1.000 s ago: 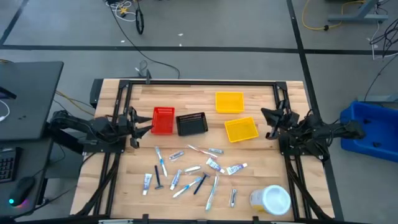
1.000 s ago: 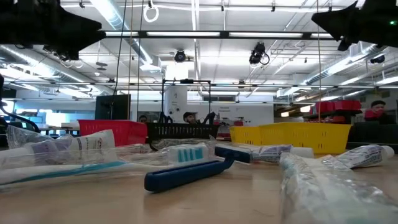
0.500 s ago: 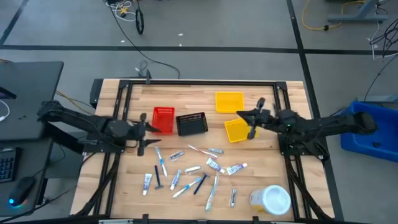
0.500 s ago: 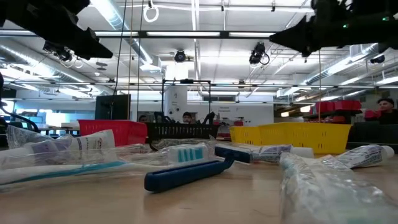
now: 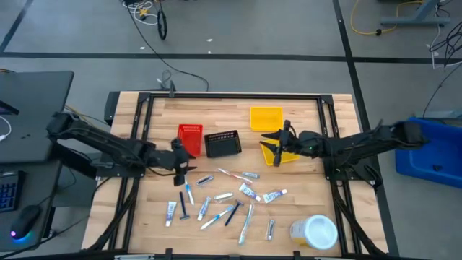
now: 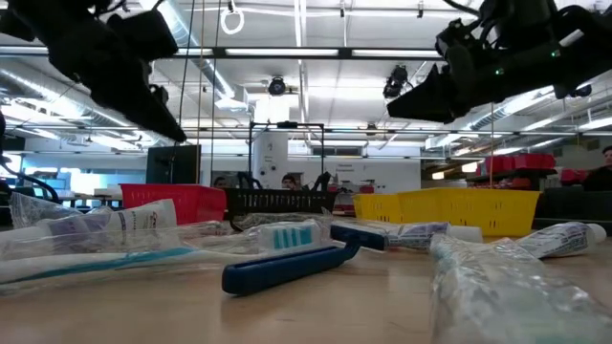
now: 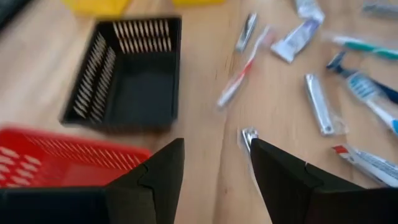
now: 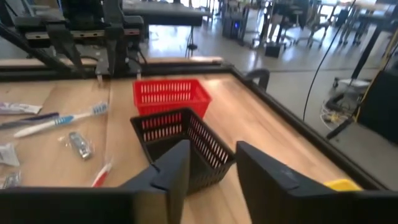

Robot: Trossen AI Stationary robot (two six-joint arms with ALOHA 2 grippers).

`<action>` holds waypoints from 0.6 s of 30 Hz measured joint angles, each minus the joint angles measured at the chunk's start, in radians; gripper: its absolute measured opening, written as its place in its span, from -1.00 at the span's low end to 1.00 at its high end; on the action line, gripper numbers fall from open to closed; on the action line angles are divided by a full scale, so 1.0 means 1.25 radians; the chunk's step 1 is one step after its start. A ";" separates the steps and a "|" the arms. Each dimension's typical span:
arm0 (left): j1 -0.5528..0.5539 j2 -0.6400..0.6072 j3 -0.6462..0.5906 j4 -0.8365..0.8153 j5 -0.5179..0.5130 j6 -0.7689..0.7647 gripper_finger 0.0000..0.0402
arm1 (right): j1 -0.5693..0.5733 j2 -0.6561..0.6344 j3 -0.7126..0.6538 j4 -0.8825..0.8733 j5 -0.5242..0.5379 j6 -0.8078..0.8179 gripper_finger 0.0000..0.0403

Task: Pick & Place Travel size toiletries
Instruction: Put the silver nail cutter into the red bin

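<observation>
The middle of the silver nail clipper [image 5: 205, 180] [image 7: 251, 155] that lies nearest the red bin is my target. Next, I close my left gripper on it there.
The travel size toiletries [image 5: 220, 196] lie loose on the near middle of the wooden table [image 5: 310, 188]: small tubes, toothbrushes, dark sticks and sachets. In the low view a blue razor [image 6: 287, 268] lies flat in front. My left gripper [image 5: 182, 162] hangs open above the table, near the red bin [image 5: 189, 139] and over the left end of the pile. Its own view shows the open fingers [image 7: 214, 165] above a small wrapped nail clipper. My right gripper [image 5: 278, 144] is open [image 8: 211, 165] and held high over the nearer yellow bin [image 5: 283, 150], facing the black bin [image 8: 180, 140].
A red bin, a black bin [image 5: 222, 143] and two yellow bins [image 5: 266, 118] stand in a row across the far middle. A big yellowish jar with a white lid [image 5: 315, 231] sits at the near right. A black frame [image 5: 231, 96] runs round the table.
Both arms have swung in from the table's sides toward the middle. My left gripper has gone right and a little nearer, from beside the red bin to the pile's left end. My right gripper has gone left, from the right edge to over the nearer yellow bin.
</observation>
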 joint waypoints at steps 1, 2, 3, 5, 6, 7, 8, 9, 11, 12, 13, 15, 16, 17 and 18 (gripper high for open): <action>0.000 0.022 0.000 0.009 0.009 -0.004 -0.03 | 0.000 0.008 0.000 0.000 0.000 0.000 -0.17; 0.000 0.045 0.000 0.024 0.018 -0.008 -0.03 | 0.000 0.015 0.000 -0.001 0.001 0.000 -0.12; 0.000 0.070 0.000 0.051 0.028 -0.010 -0.03 | 0.000 0.020 0.000 -0.001 0.001 0.001 -0.07; 0.000 0.116 0.000 0.096 0.041 -0.012 -0.03 | 0.000 0.026 0.000 0.000 0.000 0.008 0.01; 0.000 0.140 0.000 0.122 0.048 -0.019 -0.03 | 0.000 0.027 0.000 -0.001 0.000 0.012 0.04; 0.000 0.164 0.000 0.151 0.052 -0.026 -0.03 | 0.000 0.028 0.000 -0.001 0.000 0.013 0.06; 0.000 0.185 0.000 0.176 0.054 -0.040 -0.03 | 0.000 0.028 0.000 0.001 0.000 0.013 0.08; 0.000 0.204 0.001 0.195 0.058 -0.050 -0.03 | 0.000 0.027 0.000 0.003 0.000 0.013 0.10; 0.000 0.238 0.001 0.228 0.075 -0.072 -0.03 | 0.000 0.027 0.000 0.005 0.001 0.013 0.13; 0.000 0.253 0.001 0.239 0.084 -0.087 -0.03 | 0.000 0.027 0.000 0.008 0.001 0.013 0.14; 0.000 0.268 0.001 0.246 0.091 -0.097 -0.03 | 0.000 0.027 0.000 0.010 0.001 0.013 0.14; 0.000 0.295 0.001 0.267 0.100 -0.125 -0.03 | 0.000 0.027 0.000 0.011 0.001 0.013 0.15; 0.000 0.306 0.001 0.269 0.100 -0.136 -0.03 | 0.000 0.027 0.000 0.013 0.001 0.013 0.15; 0.000 0.320 0.006 0.264 0.100 -0.150 -0.03 | 0.000 0.027 0.000 0.017 0.001 0.013 0.14; 0.000 0.334 0.013 0.254 0.100 -0.156 -0.03 | 0.000 0.027 0.000 0.019 0.001 0.013 0.13</action>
